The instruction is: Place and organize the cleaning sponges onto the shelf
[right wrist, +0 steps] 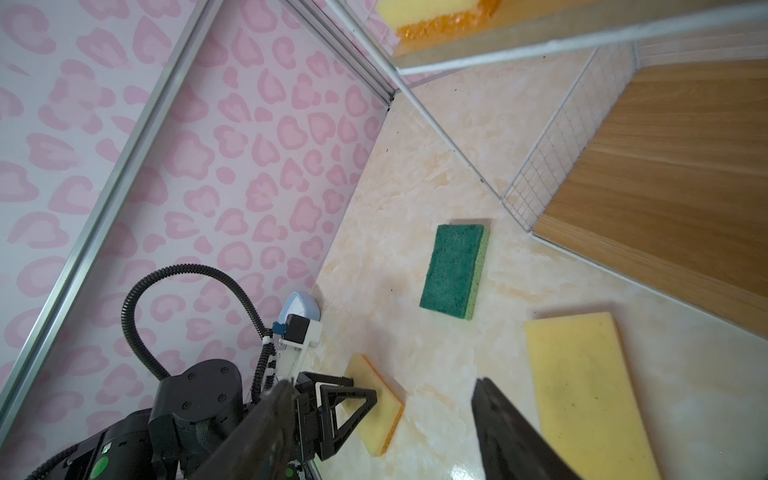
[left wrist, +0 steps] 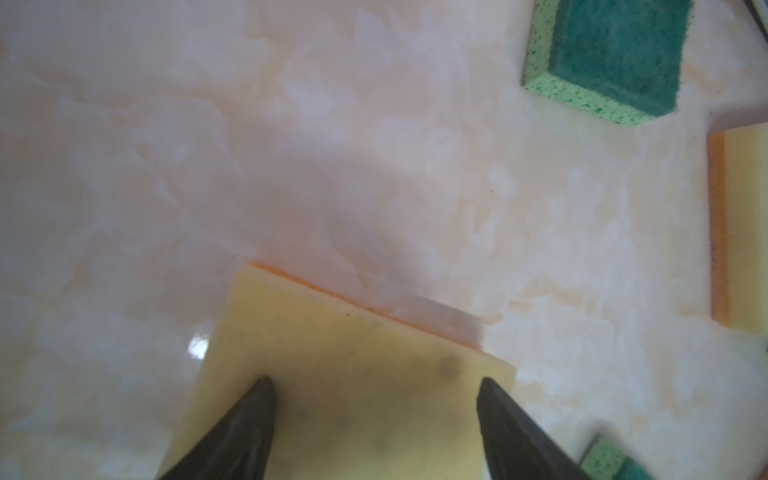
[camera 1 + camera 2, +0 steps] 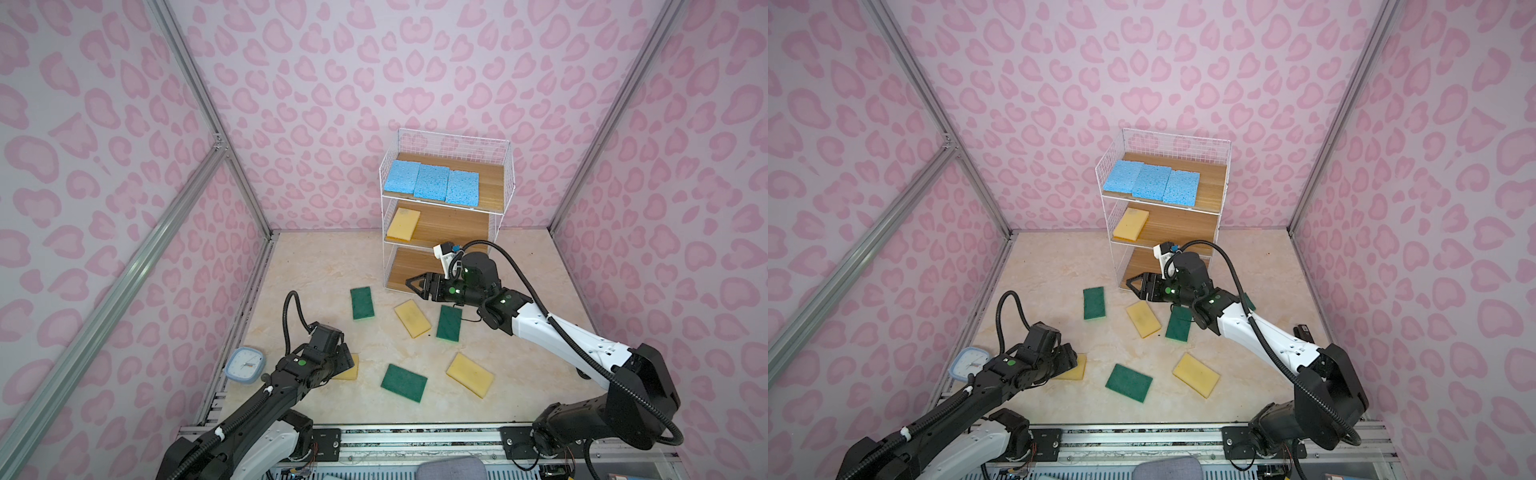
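Observation:
The free edge of the yellow sponge [image 1: 390,429] at my left gripper is the next place for my right gripper to take hold, opposite the fingers of that left gripper.
The shelf [image 3: 492,178] [image 3: 1214,176] stands at the back wall. Three blue sponges [image 3: 432,183] lie side by side on its top board and one yellow sponge [image 3: 403,224] [image 1: 436,12] on the middle board. On the floor lie green sponges [image 3: 361,303] [image 3: 449,323] [image 3: 404,382] and yellow sponges [image 3: 412,318] [image 3: 470,375]. My left gripper [image 3: 348,358] [image 2: 376,386] is open, its fingers spread over another yellow sponge [image 2: 353,361] [image 3: 1077,368]. My right gripper [image 3: 411,284] [image 1: 382,386] is open and empty, hovering before the bottom board.
A small blue-and-white clock [image 3: 244,363] [image 1: 299,305] sits by the left wall beside my left arm. A green sponge corner [image 3: 1249,301] peeks out behind my right arm. The metal rail [image 3: 415,436] runs along the front edge.

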### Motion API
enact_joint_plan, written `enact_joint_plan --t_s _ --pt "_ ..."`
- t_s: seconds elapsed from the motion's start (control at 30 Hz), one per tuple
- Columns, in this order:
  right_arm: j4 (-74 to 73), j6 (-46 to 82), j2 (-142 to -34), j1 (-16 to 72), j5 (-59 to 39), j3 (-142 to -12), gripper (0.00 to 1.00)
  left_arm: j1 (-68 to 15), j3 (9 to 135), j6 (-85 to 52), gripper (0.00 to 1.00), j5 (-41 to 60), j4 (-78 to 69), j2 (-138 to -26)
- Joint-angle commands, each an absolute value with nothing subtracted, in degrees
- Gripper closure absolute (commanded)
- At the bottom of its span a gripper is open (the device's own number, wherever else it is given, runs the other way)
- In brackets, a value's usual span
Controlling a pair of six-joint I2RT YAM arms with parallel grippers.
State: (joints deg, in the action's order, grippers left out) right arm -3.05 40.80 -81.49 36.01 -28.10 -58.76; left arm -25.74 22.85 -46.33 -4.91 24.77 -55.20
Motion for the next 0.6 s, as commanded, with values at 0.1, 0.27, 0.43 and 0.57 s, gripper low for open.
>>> enact_joint_plan --t_s 0.1,0.27,0.43,0.57 --pt "-1.64 38.51 -79.82 35.5 -30.37 -55.38 0.3 -29.64 26.22 -47.97 0.23 -3.43 15.12 -63.19" --pt "-0.52 37.66 -78.32 33.33 -32.65 -52.48 0.3 -32.52 32.81 -45.9 0.23 -3.52 12.52 -68.81" --pt "0.52 36.15 -78.53 32.09 -34.75 -51.63 0.32 -34.01 38.83 -43.88 0.23 -4.46 13.66 -70.92" --pt "1.78 34.29 -80.56 32.75 -36.21 -52.33 0.33 -34.01 40.79 -42.35 0.26 -6.48 17.71 -65.6"
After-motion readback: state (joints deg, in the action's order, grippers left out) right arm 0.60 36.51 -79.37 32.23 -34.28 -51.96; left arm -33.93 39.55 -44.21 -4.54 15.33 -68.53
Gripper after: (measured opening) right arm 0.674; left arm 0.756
